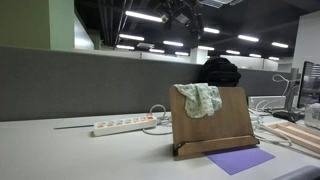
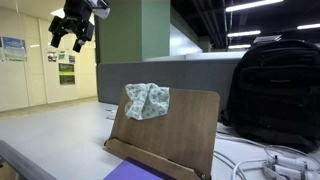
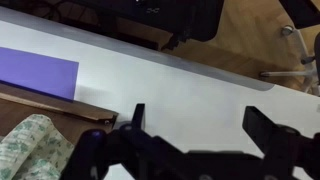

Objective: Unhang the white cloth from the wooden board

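Observation:
The robot's gripper will next move to the white cloth's top fold (image 1: pixel 197 87), over the top edge of the wooden board, and close there.
A white cloth with a pale green pattern (image 1: pixel 199 99) hangs bunched over the top edge of a tilted wooden board (image 1: pixel 212 125); both exterior views show it (image 2: pixel 146 101) on the board (image 2: pixel 170 130). My gripper (image 2: pixel 69 41) hangs high in the air, well above and apart from the board, with open, empty fingers. It is dim against the ceiling in an exterior view (image 1: pixel 184 17). In the wrist view the open fingers (image 3: pixel 200 118) frame bare white table, and the cloth (image 3: pixel 32 148) and board edge (image 3: pixel 50 104) show at lower left.
A purple sheet (image 1: pixel 240 160) lies on the table before the board, also in the wrist view (image 3: pixel 38 72). A white power strip (image 1: pixel 124 126) with cables lies beside the board. A black backpack (image 2: pixel 275 90) stands behind it. Wooden slats (image 1: pixel 297 135) lie at the table's side.

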Robot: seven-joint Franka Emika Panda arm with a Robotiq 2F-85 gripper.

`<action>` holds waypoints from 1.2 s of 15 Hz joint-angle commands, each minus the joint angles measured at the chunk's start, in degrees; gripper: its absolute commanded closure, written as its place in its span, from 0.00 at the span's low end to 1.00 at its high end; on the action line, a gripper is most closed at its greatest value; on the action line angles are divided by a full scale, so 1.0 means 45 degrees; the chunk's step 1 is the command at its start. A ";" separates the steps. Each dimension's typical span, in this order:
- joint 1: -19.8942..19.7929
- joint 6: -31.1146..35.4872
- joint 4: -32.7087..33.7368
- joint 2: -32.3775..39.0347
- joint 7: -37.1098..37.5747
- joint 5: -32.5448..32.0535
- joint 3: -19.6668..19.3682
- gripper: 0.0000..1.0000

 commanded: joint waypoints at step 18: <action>-0.1699 0.2807 -0.1073 -0.0777 0.0976 -0.2889 0.0103 0.00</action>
